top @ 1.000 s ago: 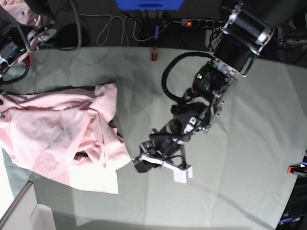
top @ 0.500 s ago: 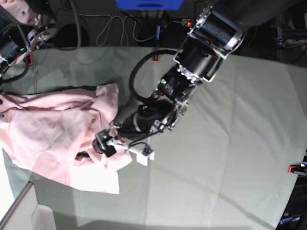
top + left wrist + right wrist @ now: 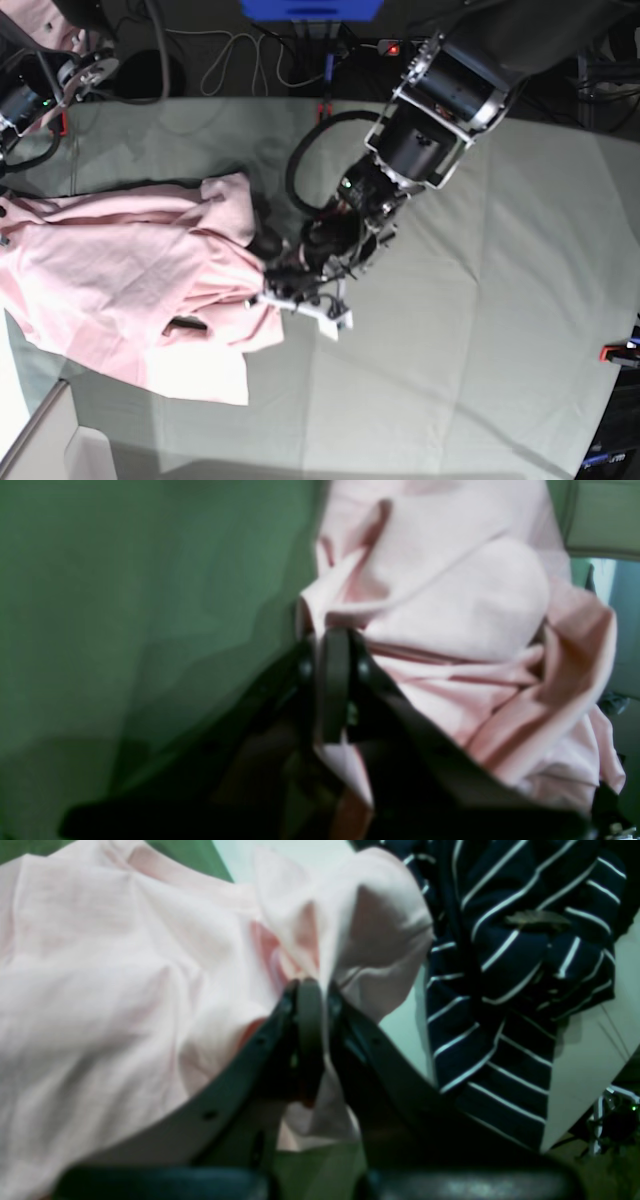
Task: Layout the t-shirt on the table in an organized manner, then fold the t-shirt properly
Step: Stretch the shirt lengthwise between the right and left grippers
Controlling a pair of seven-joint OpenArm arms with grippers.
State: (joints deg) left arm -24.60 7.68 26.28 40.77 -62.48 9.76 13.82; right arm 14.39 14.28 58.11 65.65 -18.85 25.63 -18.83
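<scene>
Next, my left gripper will pull the t-shirt's edge over the bare table (image 3: 437,243) beside that gripper's wrist, away from my right gripper, and the edge will slip out of its closed fingers.
The pale pink t-shirt (image 3: 120,270) lies crumpled on the left part of the table (image 3: 500,330), hanging over its left edge. My left gripper (image 3: 268,290) reaches in from the right and is shut on a fold at the shirt's right edge. The left wrist view shows its jaws (image 3: 330,645) closed, with pink t-shirt cloth (image 3: 450,595) bunched beyond them. In the right wrist view my right gripper (image 3: 317,990) is shut on a peak of the t-shirt (image 3: 100,965). The right arm (image 3: 25,100) enters at top left; its gripper is hidden in the base view.
A navy white-striped garment (image 3: 525,965) lies just beyond the right gripper, off the table. Red clamps (image 3: 321,115) (image 3: 612,352) sit on the far and right edges. A power strip (image 3: 420,47) and cables lie behind the table. A pale box (image 3: 60,450) stands at bottom left.
The left arm swung left from mid-table onto the shirt's right edge and closed on the cloth, then drew it slightly rightward. The right arm has stayed put.
</scene>
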